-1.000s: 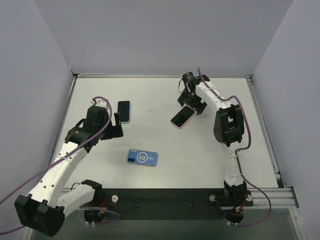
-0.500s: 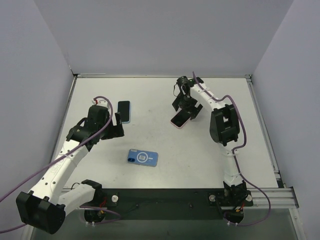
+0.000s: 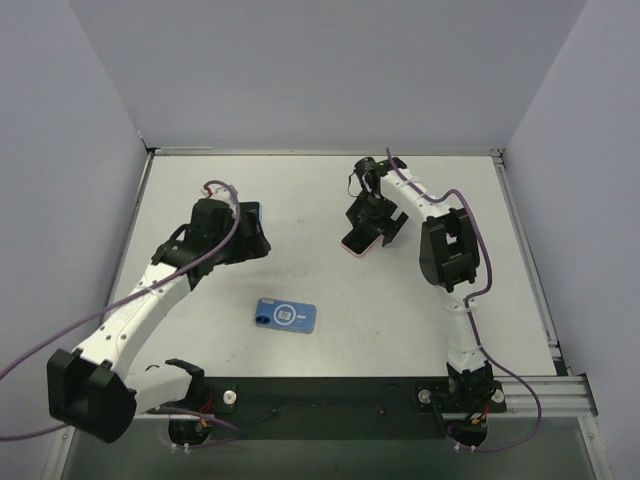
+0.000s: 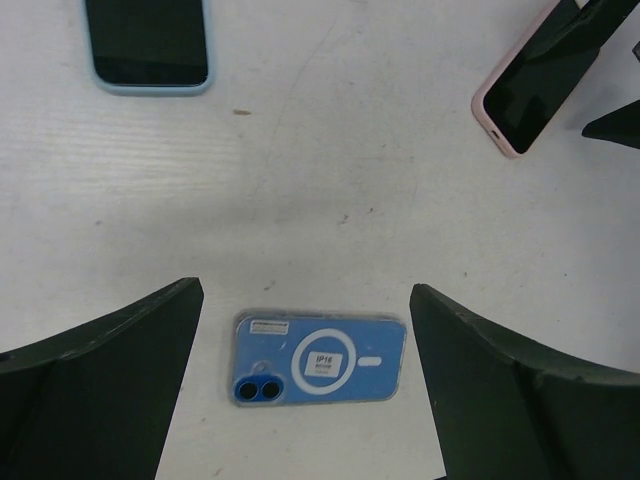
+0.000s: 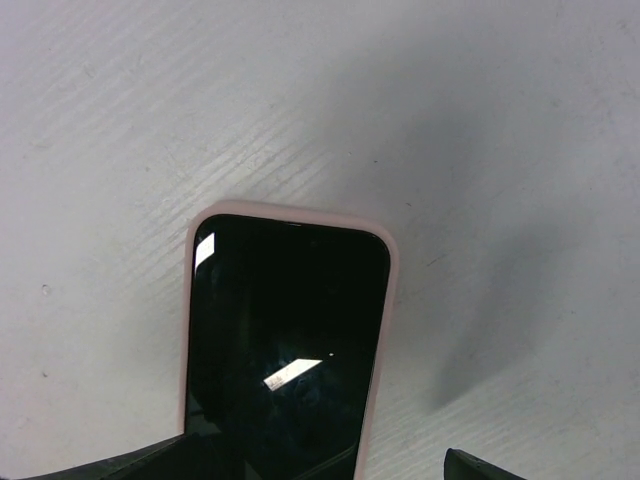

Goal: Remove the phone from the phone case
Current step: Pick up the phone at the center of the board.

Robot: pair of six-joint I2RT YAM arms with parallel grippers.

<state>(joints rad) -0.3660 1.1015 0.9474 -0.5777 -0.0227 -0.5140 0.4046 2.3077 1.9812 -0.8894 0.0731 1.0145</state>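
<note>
I will next grab the pink-cased phone with my right gripper by its two long sides (image 3: 363, 236), near its near end.
Three cased phones lie on the table. A pink-cased phone (image 3: 355, 241) (image 5: 285, 340) lies screen up at the centre right. My right gripper (image 3: 372, 220) (image 5: 315, 452) is open and low over its far end, one finger on each side. A blue phone in a clear case (image 3: 286, 315) (image 4: 320, 358) lies face down, camera lenses to the left. My left gripper (image 3: 250, 232) (image 4: 305, 300) hangs open well above the table, and in its wrist view that blue phone shows between the fingers. A light-blue-cased phone (image 3: 250, 208) (image 4: 150, 45) lies mostly under the left wrist in the top view.
Grey walls (image 3: 90, 150) close in the white table (image 3: 320, 180) on three sides. A black rail (image 3: 330, 395) with both arm bases runs along the near edge. Purple cables (image 3: 480, 290) trail from both arms.
My left arm has swung right and forward, now covering the light-blue-cased phone. My right gripper has come down and left over the pink-cased phone.
</note>
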